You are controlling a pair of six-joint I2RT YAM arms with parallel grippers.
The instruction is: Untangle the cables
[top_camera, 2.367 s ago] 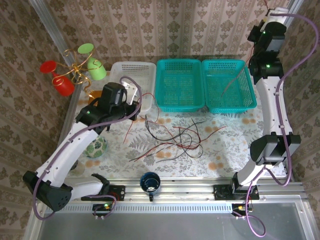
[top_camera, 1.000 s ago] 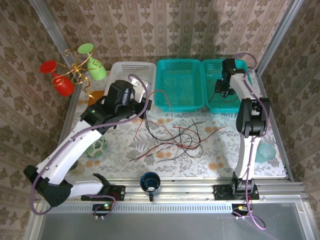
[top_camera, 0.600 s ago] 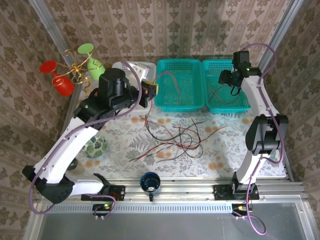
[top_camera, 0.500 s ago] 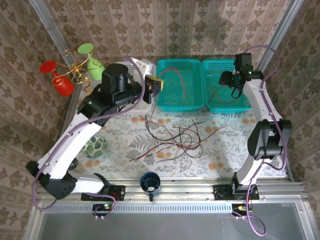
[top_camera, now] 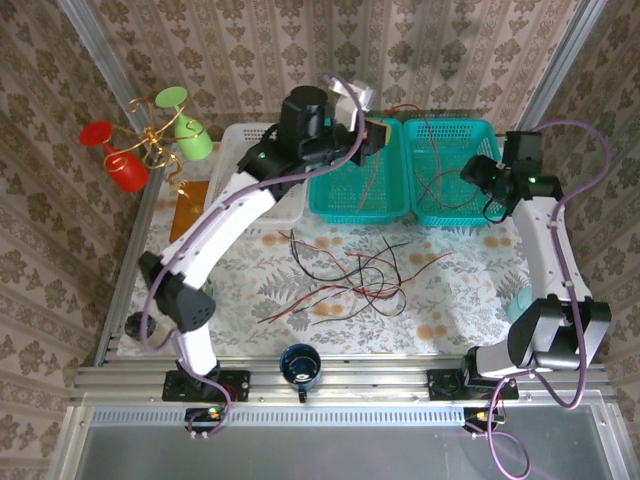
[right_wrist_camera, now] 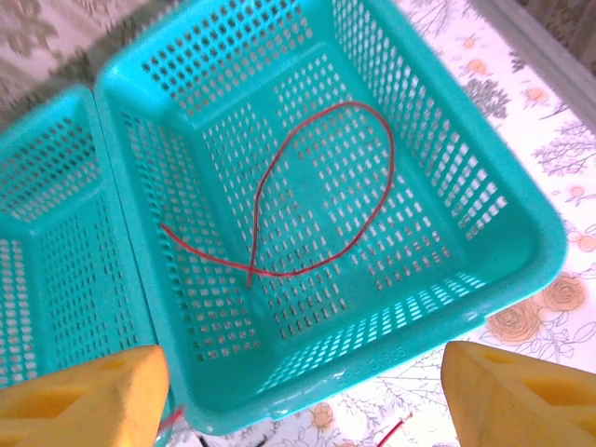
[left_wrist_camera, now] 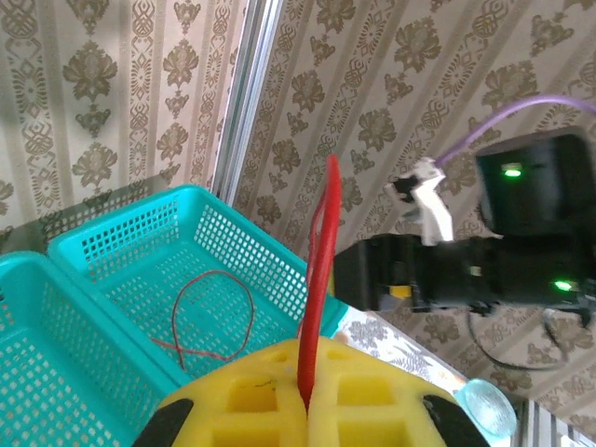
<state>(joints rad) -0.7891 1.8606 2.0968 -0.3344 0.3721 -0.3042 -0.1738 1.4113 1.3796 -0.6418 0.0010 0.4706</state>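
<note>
The robot's left gripper should release the red cable in the teal basket [top_camera: 468,168] [left_wrist_camera: 233,264] that already has the looped red cable in it.
My left gripper [top_camera: 378,131] [left_wrist_camera: 307,410] is raised above the seam between the two teal baskets, its yellow pads shut on a red cable [top_camera: 373,175] [left_wrist_camera: 318,270] that hangs down over the middle teal basket [top_camera: 325,205]. My right gripper [top_camera: 478,176] [right_wrist_camera: 303,400] stands open with nothing between its fingers, over the near rim of the right teal basket [top_camera: 497,208] [right_wrist_camera: 521,233]. A looped red cable [top_camera: 432,183] [right_wrist_camera: 372,186] lies on that basket's floor. A tangle of red and black cables [top_camera: 352,276] remains on the floral tablecloth.
A white basket [top_camera: 250,140] stands left of the teal ones, partly behind my left arm. A dark blue mug [top_camera: 300,364] sits at the near edge. Red and green cups [top_camera: 150,135] hang on a stand at the back left. A pale teal cup [top_camera: 518,300] is near my right arm.
My left arm swung up and right, carrying the red cable from beside the white basket to above the teal baskets. The right gripper opened, left a red cable in the right basket and drew back.
</note>
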